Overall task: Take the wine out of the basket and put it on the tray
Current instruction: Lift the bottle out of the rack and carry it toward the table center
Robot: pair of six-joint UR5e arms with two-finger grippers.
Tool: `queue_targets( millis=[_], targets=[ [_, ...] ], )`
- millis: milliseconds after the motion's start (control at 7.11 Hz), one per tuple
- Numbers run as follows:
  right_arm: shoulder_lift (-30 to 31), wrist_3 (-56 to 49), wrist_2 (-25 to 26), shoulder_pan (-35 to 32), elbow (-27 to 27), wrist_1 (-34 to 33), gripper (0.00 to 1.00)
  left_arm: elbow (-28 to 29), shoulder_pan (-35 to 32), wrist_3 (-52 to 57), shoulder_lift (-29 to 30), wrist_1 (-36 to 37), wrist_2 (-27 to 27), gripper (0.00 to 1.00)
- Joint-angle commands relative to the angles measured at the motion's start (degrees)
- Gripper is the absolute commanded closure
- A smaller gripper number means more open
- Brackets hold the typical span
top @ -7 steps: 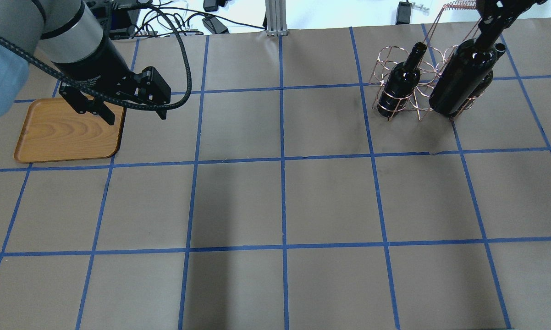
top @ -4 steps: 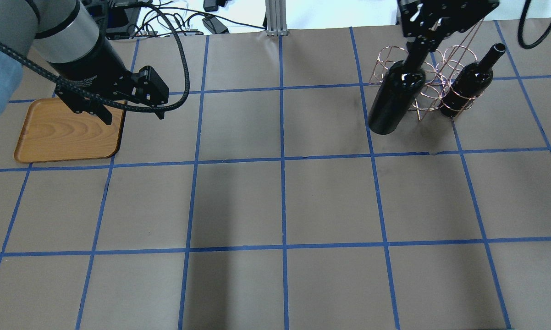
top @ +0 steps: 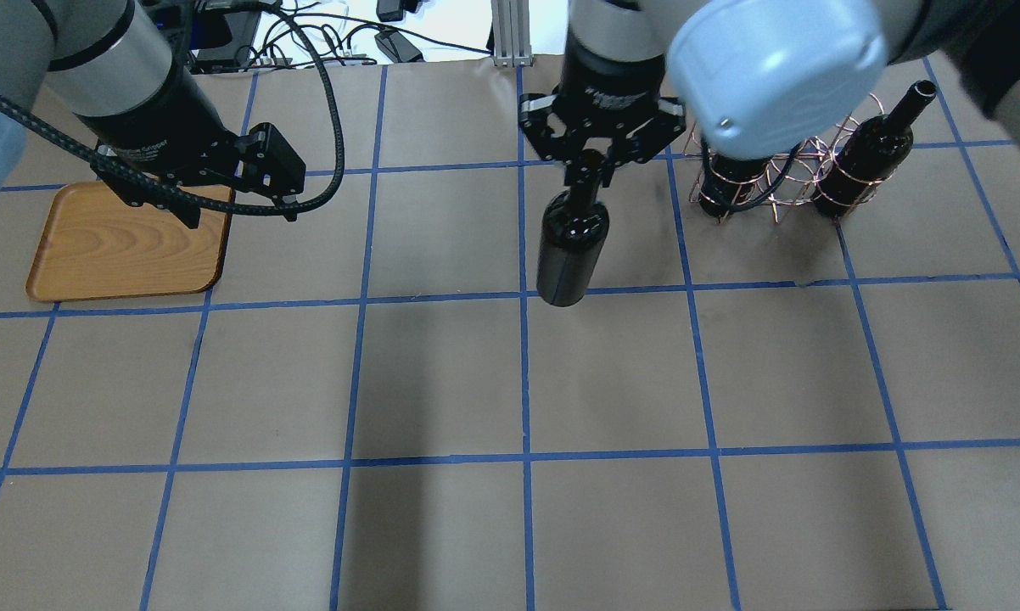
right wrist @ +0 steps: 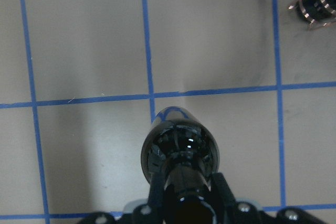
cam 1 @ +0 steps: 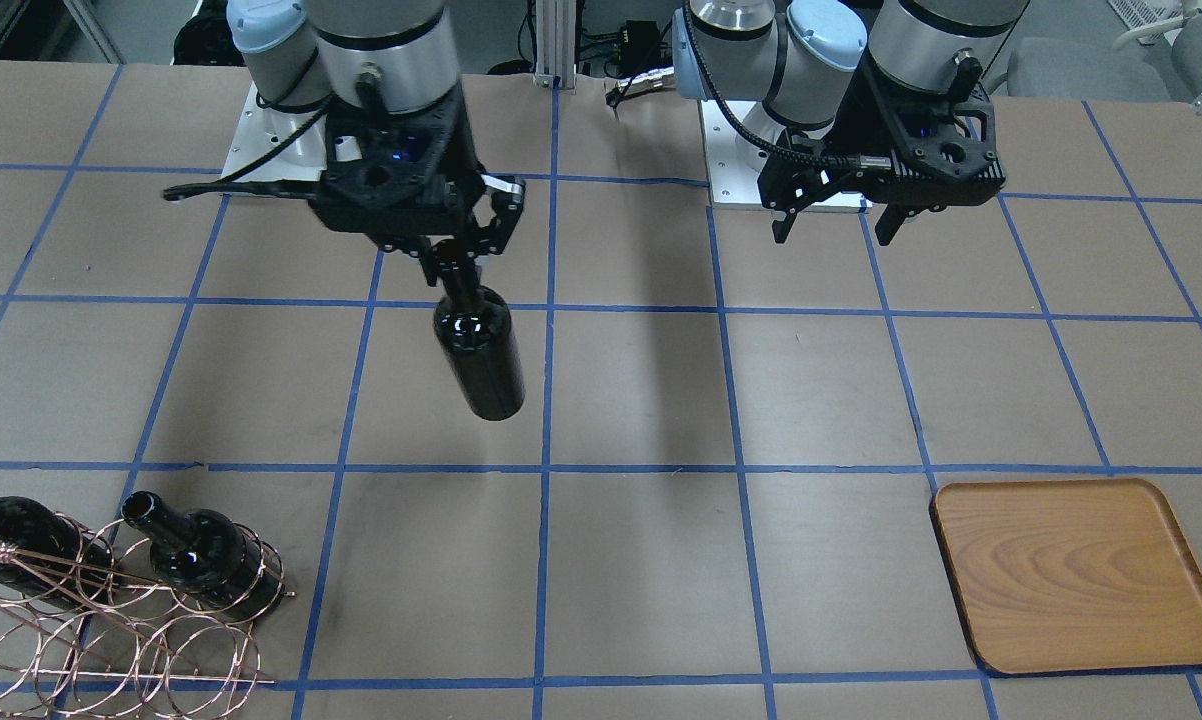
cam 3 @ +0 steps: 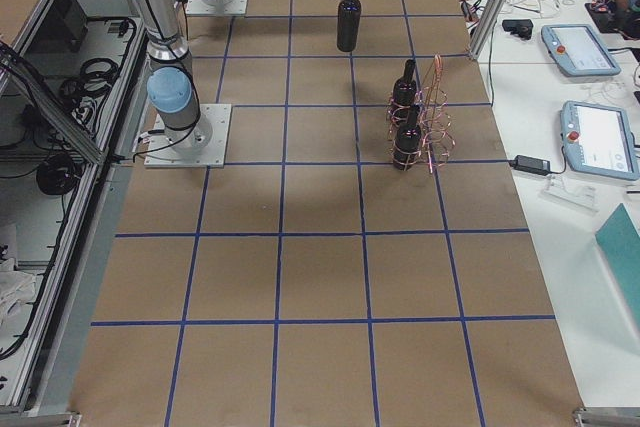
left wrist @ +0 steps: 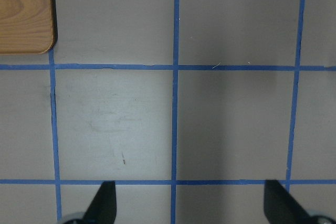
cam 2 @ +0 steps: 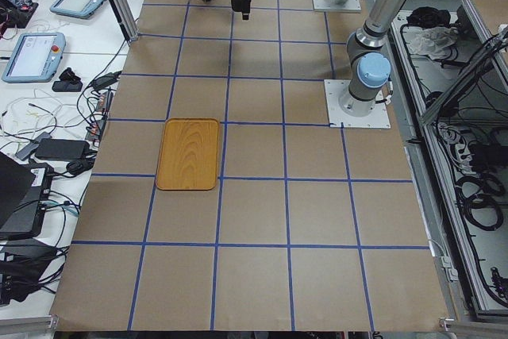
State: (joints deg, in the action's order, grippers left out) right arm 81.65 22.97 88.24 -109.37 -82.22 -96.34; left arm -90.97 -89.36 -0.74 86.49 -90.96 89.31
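Note:
Next, my right gripper sets the black wine bottle, now hanging upright above the table, down on the bare table (cam 1: 580,355) (right wrist: 136,173) beside the blue tape crossing between my arms.
My right gripper (top: 589,174) is shut on the neck of a black wine bottle (top: 571,250). The bottle hangs upright above the table near its middle, left of the copper wire basket (top: 794,161). It also shows in the front view (cam 1: 479,350) and the right wrist view (right wrist: 181,153). Two more bottles (top: 871,153) (top: 731,182) stand in the basket. The wooden tray (top: 124,246) lies at far left with nothing on it. My left gripper (top: 241,219) is open and empty, hovering well short of the tray.
Cables and power bricks (top: 391,42) lie past the table's far edge, by a metal post (top: 507,34). The brown table (top: 527,382) carries a grid of blue tape. The tray's corner shows in the left wrist view (left wrist: 23,11).
My right gripper has carried the bottle out of the basket and leftward to the table's middle. My left gripper has barely shifted.

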Motion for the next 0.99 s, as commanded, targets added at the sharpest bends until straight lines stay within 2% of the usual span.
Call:
queue_targets(
  millis=[0,422,844],
  targets=[
    [-0.7,7.0,0.4,-7.0,-4.9,-4.4,1.0,0.0,0.2,0.1,-0.2,0.0,-0.1,0.0],
    [-0.7,9.0,1.1,-9.9,-9.1,-5.5,1.0,0.0,0.3,0.1,-0.3,0.1,-0.1,0.0],
    [-0.9,11.1,0.5,-11.6,-9.6,-5.4,1.0,0.0,0.4,0.1,-0.3,0.0,-0.1,0.0]
  ],
)
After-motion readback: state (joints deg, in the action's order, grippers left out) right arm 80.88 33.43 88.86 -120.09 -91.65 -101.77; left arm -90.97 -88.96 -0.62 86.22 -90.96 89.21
